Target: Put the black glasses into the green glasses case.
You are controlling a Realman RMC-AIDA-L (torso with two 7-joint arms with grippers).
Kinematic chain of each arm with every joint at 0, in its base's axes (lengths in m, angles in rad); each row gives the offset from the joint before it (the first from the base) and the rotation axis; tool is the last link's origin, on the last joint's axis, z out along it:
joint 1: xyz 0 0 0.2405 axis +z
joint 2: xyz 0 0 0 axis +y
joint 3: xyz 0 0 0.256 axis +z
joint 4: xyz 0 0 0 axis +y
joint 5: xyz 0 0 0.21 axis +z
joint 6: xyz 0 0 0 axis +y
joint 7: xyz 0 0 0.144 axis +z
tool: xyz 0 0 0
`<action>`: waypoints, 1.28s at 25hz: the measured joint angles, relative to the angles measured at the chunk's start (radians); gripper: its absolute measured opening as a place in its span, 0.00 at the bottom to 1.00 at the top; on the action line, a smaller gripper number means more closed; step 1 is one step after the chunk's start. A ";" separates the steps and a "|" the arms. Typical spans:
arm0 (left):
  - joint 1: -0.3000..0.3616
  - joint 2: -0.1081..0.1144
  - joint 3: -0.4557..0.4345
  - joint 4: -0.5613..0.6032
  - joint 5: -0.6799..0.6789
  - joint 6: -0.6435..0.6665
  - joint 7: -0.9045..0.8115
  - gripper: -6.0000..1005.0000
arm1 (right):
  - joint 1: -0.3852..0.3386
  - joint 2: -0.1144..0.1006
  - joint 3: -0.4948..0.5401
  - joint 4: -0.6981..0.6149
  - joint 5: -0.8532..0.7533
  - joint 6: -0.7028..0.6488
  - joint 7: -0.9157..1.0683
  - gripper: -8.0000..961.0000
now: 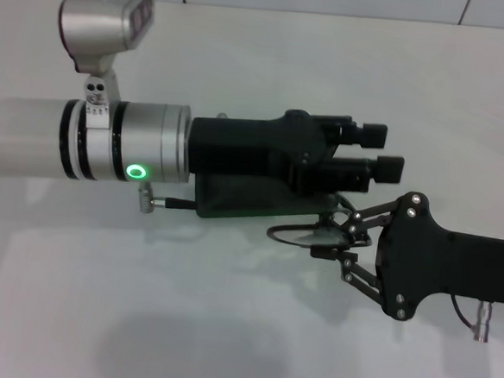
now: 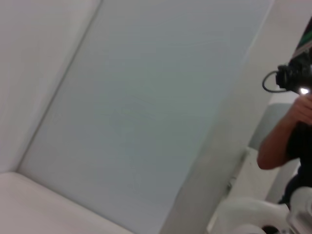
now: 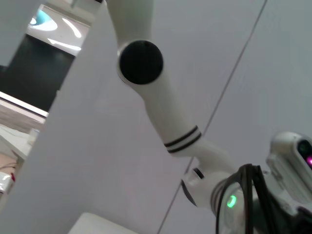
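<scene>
Next, my right gripper lets go of the black glasses in the near half of the green glasses case (image 1: 263,192), under my left gripper.
In the head view the green glasses case (image 1: 234,198) lies on the white table, mostly hidden under my left gripper (image 1: 383,152), which reaches over it from the left with its fingers a little apart and nothing between them. My right gripper (image 1: 326,243) comes in from the right, just in front of the case's right end. It is shut on the black glasses (image 1: 290,235), whose oval lens sticks out to the left of the fingertips. Thin black curved wires, probably the frame, show in the right wrist view (image 3: 254,195).
The white table (image 1: 139,319) spreads around both arms, with a wall behind it. The left arm's silver wrist and its camera (image 1: 108,23) stand at the left. A person (image 2: 287,131) with a camera stands far off in the left wrist view.
</scene>
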 joint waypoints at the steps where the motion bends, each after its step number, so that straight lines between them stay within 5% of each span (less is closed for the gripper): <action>1: -0.002 0.000 0.012 0.000 0.000 0.000 0.000 0.65 | 0.000 0.000 0.000 0.000 0.001 0.007 0.000 0.12; 11: -0.001 -0.001 0.021 0.000 -0.020 -0.007 0.003 0.64 | -0.001 0.000 -0.004 0.003 0.002 0.032 0.004 0.12; 16: 0.073 0.002 -0.043 0.000 -0.159 -0.095 0.084 0.64 | -0.001 0.001 -0.013 0.000 0.003 0.117 0.003 0.12; 20: 0.142 0.010 -0.131 0.015 -0.210 -0.113 0.122 0.64 | -0.014 0.002 -0.136 -0.108 0.075 0.412 0.009 0.12; 27: 0.161 0.013 -0.138 0.016 -0.210 -0.115 0.123 0.64 | -0.050 0.003 -0.435 -0.371 0.110 0.983 0.012 0.12; 32: 0.157 0.013 -0.138 0.017 -0.206 -0.117 0.125 0.64 | -0.027 0.003 -0.591 -0.445 0.111 1.219 0.013 0.16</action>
